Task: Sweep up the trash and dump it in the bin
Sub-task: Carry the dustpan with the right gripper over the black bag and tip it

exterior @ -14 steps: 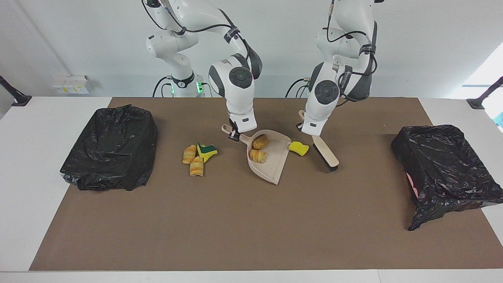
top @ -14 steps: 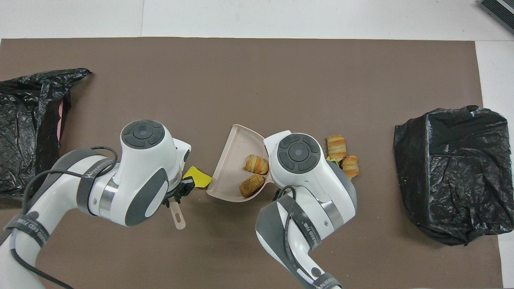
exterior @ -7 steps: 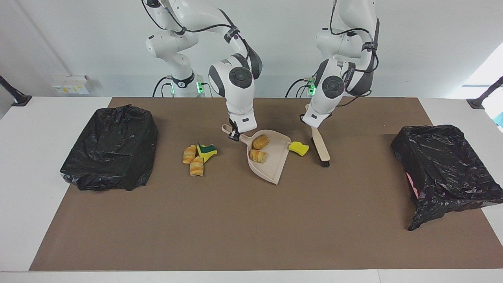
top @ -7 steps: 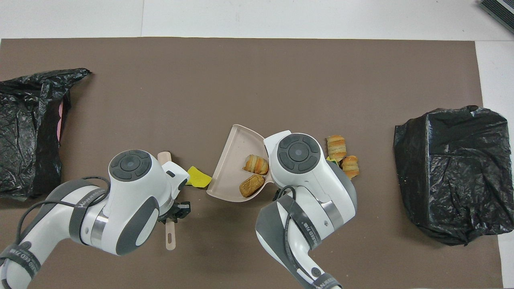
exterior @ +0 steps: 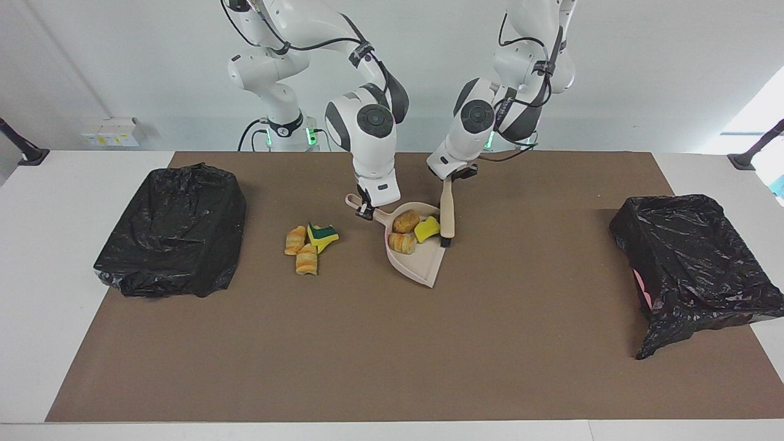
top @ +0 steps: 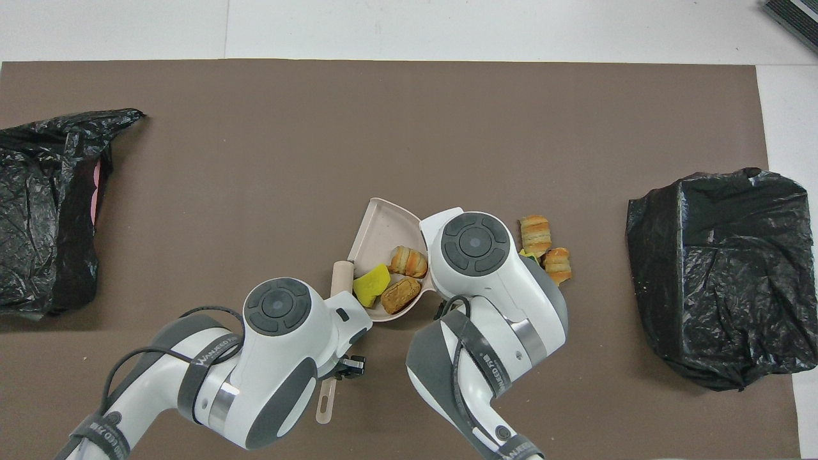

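My left gripper needs to release the brush on the brown mat (top: 363, 365) between my arms, just a bit nearer me than the dustpan.
My right gripper (exterior: 365, 211) is shut on the handle of the beige dustpan (exterior: 422, 266), which rests on the brown mat. In the pan lie two bread-like lumps of trash (exterior: 406, 221) (exterior: 402, 243) and a yellow sponge piece (exterior: 427, 228). My left gripper (exterior: 454, 174) is shut on the handle of the black-bristled brush (exterior: 447, 214), whose head stands at the pan's open edge against the yellow sponge (top: 370, 285). Two more striped lumps (exterior: 295, 240) (exterior: 306, 260) and a green-yellow sponge (exterior: 323, 234) lie on the mat beside the pan, toward the right arm's end.
A bin lined with a black bag (exterior: 174, 229) sits at the right arm's end of the mat. Another black-bagged bin (exterior: 692, 257) sits at the left arm's end. The mat (exterior: 392, 355) runs wide and bare away from the robots.
My left gripper has swept the brush sideways toward the dustpan and pushed the yellow sponge from the mat into the pan. The right arm and the dustpan have stayed still.
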You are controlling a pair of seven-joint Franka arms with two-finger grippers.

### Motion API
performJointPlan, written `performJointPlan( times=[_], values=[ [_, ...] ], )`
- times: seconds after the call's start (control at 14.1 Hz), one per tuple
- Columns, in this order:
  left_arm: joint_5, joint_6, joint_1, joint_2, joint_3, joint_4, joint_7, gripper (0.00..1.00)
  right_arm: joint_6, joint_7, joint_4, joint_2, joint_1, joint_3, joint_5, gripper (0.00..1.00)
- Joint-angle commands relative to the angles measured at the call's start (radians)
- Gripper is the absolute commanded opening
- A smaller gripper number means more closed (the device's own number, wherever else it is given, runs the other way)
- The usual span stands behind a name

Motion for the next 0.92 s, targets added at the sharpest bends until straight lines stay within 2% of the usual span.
performJointPlan(
  times=[0.0,0.21,0.43,0.85],
  values=[
    [-0.002,0.012,0.062,-0.009,0.023,-0.023,0.031,0.0,0.031,0.021,-0.009,0.003,0.002,0.002,-0.014,0.0],
    [0.076,0.003,0.168,0.017,0.024,0.009,0.066,0.0,0.03,0.021,-0.009,0.003,0.002,0.002,-0.014,0.0],
    [0.13,-0.006,0.201,0.027,0.024,0.02,0.058,0.0,0.018,0.029,-0.007,-0.006,0.002,0.002,-0.014,0.0],
    [0.143,0.008,0.206,0.031,0.024,0.018,0.019,0.0,-0.056,0.033,-0.004,-0.138,-0.083,0.0,-0.012,0.0]
  ],
)
